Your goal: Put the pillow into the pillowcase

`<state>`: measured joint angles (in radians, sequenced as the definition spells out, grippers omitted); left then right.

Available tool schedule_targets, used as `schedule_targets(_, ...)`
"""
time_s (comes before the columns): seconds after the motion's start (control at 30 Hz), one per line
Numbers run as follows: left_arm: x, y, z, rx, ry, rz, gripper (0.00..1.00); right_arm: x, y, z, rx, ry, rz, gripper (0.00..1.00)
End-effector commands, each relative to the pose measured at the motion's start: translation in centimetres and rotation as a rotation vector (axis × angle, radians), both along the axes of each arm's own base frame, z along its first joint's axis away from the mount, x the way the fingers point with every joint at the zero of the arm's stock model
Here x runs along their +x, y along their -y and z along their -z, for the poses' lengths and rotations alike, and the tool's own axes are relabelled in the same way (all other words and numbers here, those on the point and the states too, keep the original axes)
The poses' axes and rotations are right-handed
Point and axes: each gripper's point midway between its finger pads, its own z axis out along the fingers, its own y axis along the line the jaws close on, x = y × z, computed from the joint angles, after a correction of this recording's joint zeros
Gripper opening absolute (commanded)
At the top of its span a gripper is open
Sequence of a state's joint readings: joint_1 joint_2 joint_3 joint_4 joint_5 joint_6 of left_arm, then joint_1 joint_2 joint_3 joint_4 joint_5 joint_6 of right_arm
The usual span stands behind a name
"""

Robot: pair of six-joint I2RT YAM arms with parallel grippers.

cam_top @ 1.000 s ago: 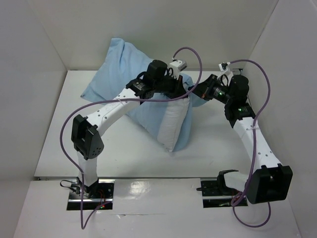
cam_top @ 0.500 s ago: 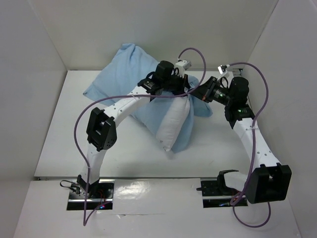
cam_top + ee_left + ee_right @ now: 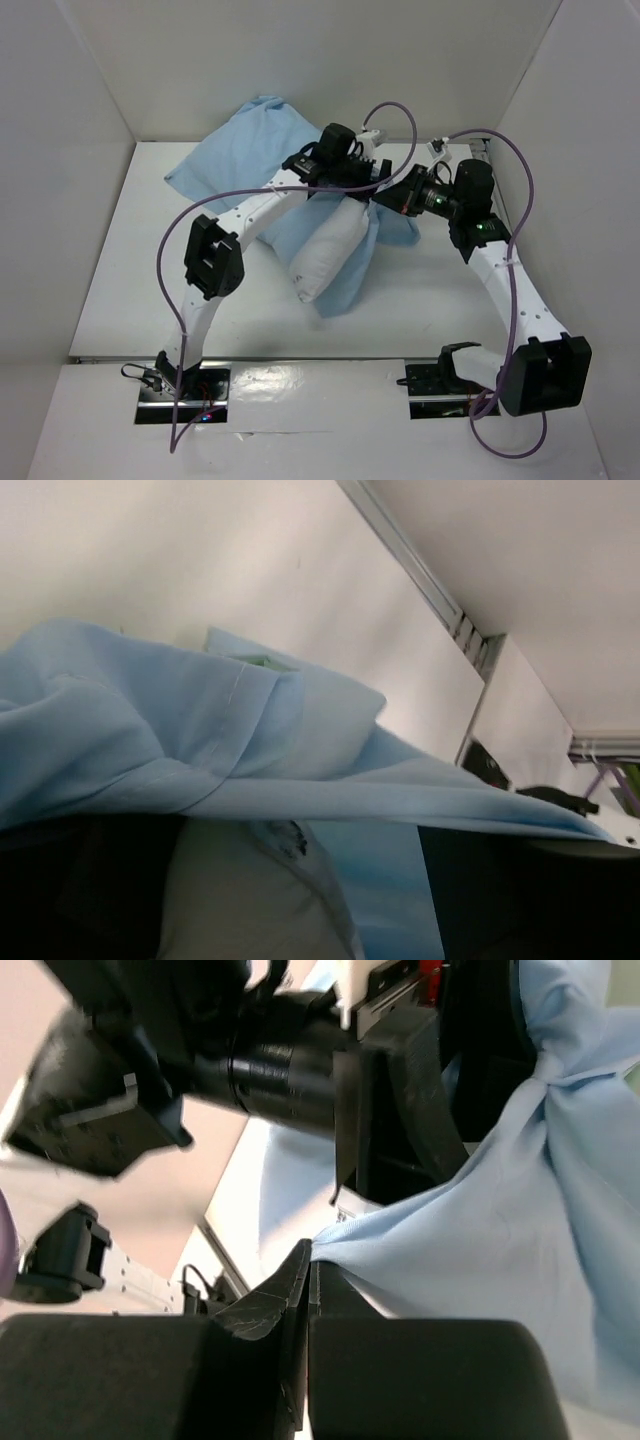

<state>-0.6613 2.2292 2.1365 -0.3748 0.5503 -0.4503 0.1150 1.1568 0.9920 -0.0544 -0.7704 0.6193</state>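
The pillowcase's edge stretches across my left gripper's spread fingers. Next, my left gripper backs clear, closes empty and pushes its shut fingertips against the pillowcase (image 3: pixel 318 222) beside the white pillow.
The white pillow (image 3: pixel 325 255) lies slanted at the table's middle, its near end sticking out of the light blue pillowcase (image 3: pixel 235 165) that covers its far part. My left gripper (image 3: pixel 372 172) hangs at the case's mouth, open, its dark fingers (image 3: pixel 60 880) spread wide. Pillowcase (image 3: pixel 150 720) cloth drapes across them, and the pillow (image 3: pixel 230 900) shows between. My right gripper (image 3: pixel 388 196) is just right of it, shut on a pulled-up edge of the pillowcase (image 3: pixel 500 1220), pinched at the gripper's (image 3: pixel 312 1252) tips.
White walls (image 3: pixel 90 120) close in the table on the left, back and right. Purple cables (image 3: pixel 170 260) loop off both arms. A metal rail (image 3: pixel 300 362) runs along the near edge. The left arm's wrist (image 3: pixel 280 1060) sits close in front of my right gripper.
My left gripper has opened and let go of the pillowcase. The left arm's elbow swung right, and the pillow's white end swung to the left. My right gripper keeps its pinch.
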Motion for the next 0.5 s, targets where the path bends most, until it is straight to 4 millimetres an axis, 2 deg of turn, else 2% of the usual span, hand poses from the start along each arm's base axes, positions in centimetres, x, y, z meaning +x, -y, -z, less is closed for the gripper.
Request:
schedule_targets(0.0,-1.3,-5.3,4.9,0.221,-0.215,-0.050,1.00,-3.9,-1.0,-7.4,0.023,0.303,-0.095,0.00)
schedule_targets(0.1,-1.9,-7.5,3.9,0.222,-0.281,-0.067,1.00,-3.3,-1.0,-5.0,0.015,0.235,-0.082,0.00)
schedule_targets(0.13,-2.2,-7.9,2.6,0.193,-0.283,-0.064,0.85,-3.3,-1.0,-5.2,0.016,0.244,-0.081,0.00)
schedule_targets(0.17,-3.3,-7.9,2.8,0.160,-0.335,-0.026,0.79,-2.7,-1.0,-4.0,0.011,0.212,-0.071,0.00)
schedule_targets(0.2,-3.0,-8.0,2.2,0.123,-0.335,-0.019,0.69,-2.3,-1.1,-3.4,0.024,0.204,-0.069,0.00)
schedule_targets(0.23,-3.4,-8.0,1.9,0.115,-0.349,-0.015,0.49,-1.9,-1.0,-3.1,0.021,0.195,-0.057,0.00)
schedule_targets(0.27,-3.4,-8.0,1.9,0.115,-0.349,-0.015,0.25,-1.9,-1.0,-2.9,0.028,0.191,-0.056,0.00)
schedule_targets(0.3,-3.3,-7.9,1.6,0.110,-0.341,-0.014,0.22,-1.2,-0.9,-2.4,0.024,0.174,-0.038,0.00)
schedule_targets(0.33,-3.6,-8.1,1.5,0.119,-0.355,-0.015,0.26,-0.8,-0.8,-1.7,0.021,0.162,-0.024,0.00)
schedule_targets(0.37,-3.7,-8.0,1.1,0.107,-0.352,-0.004,0.42,-0.5,-0.7,-1.9,0.026,0.168,-0.010,0.00)
schedule_targets(0.4,-4.0,-8.0,1.0,0.104,-0.365,0.006,0.66,-0.4,-0.6,-1.4,0.030,0.148,0.005,0.00)
schedule_targets(0.43,-3.7,-8.2,0.6,0.093,-0.361,0.005,1.00,-0.2,-0.6,-1.6,0.030,0.158,0.014,0.00)
schedule_targets(0.47,-3.8,-8.1,0.5,0.088,-0.364,0.011,1.00,0.0,-0.5,-1.6,0.034,0.152,0.027,0.00)
